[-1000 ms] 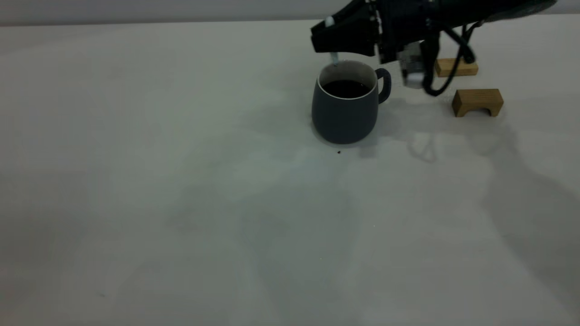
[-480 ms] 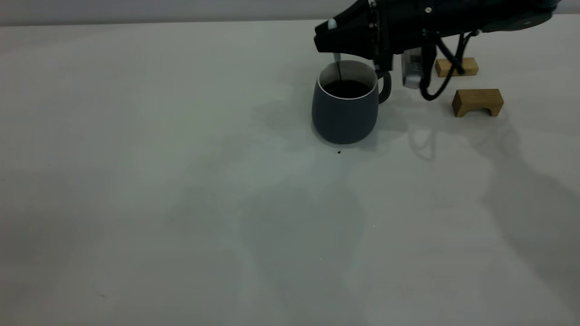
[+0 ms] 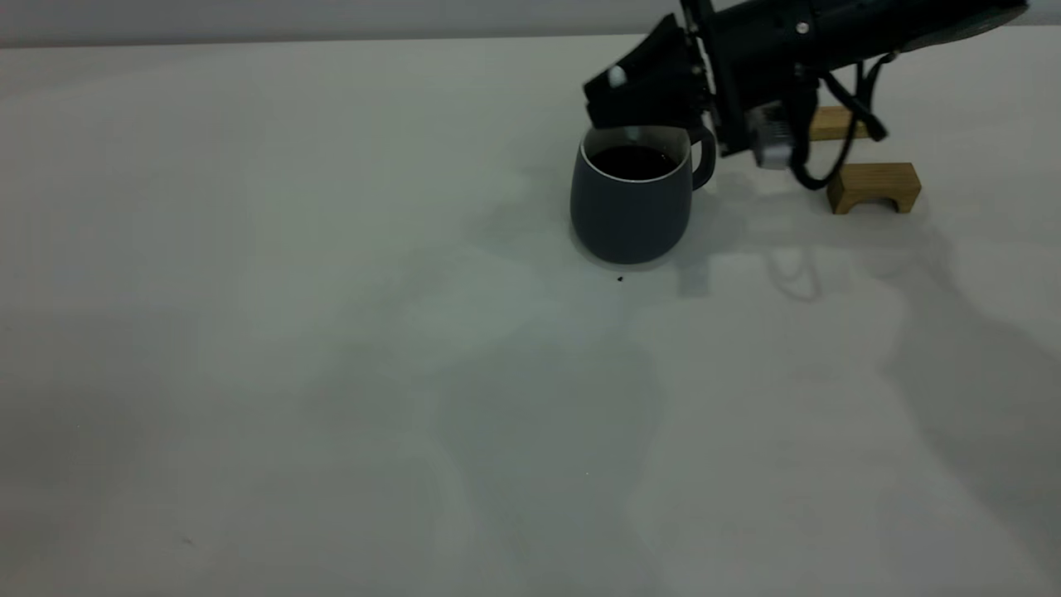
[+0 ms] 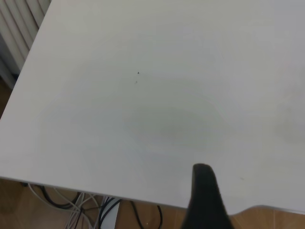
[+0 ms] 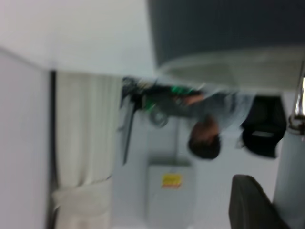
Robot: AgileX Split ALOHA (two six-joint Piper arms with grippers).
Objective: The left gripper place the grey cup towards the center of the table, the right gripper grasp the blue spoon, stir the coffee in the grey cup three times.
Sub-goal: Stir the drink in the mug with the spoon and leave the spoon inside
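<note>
My right gripper has the blue spoon to place, now just over the cup's back rim. It will leave the spoon in the coffee, leaning on the grey cup's rim [image 3: 594,151] opposite its handle.
The grey cup [image 3: 630,207] stands upright on the table [image 3: 331,332], right of centre and towards the back, its handle [image 3: 704,157] facing right. Dark coffee [image 3: 632,162] fills it. My right gripper [image 3: 642,99] hovers just over the cup's back rim, shut on the pale spoon [image 3: 617,76], whose metal neck [image 3: 633,133] dips inside the rim. In the right wrist view the pale spoon handle [image 5: 290,181] lies against a dark finger [image 5: 250,205], with the cup wall [image 5: 228,28] close by. My left gripper [image 4: 206,191] is parked over the table's edge, away from the cup.
Two tan wooden blocks sit right of the cup, an arch-shaped one [image 3: 874,186] and a flat one [image 3: 831,123] behind the right arm. A tiny dark speck [image 3: 620,279] lies in front of the cup. A person [image 5: 206,138] shows far off. Cables [image 4: 95,210] hang below the table edge.
The right gripper has come down and shifted slightly right, so it now sits just above the cup's rim, with the spoon lower in the cup. The cup has stayed put.
</note>
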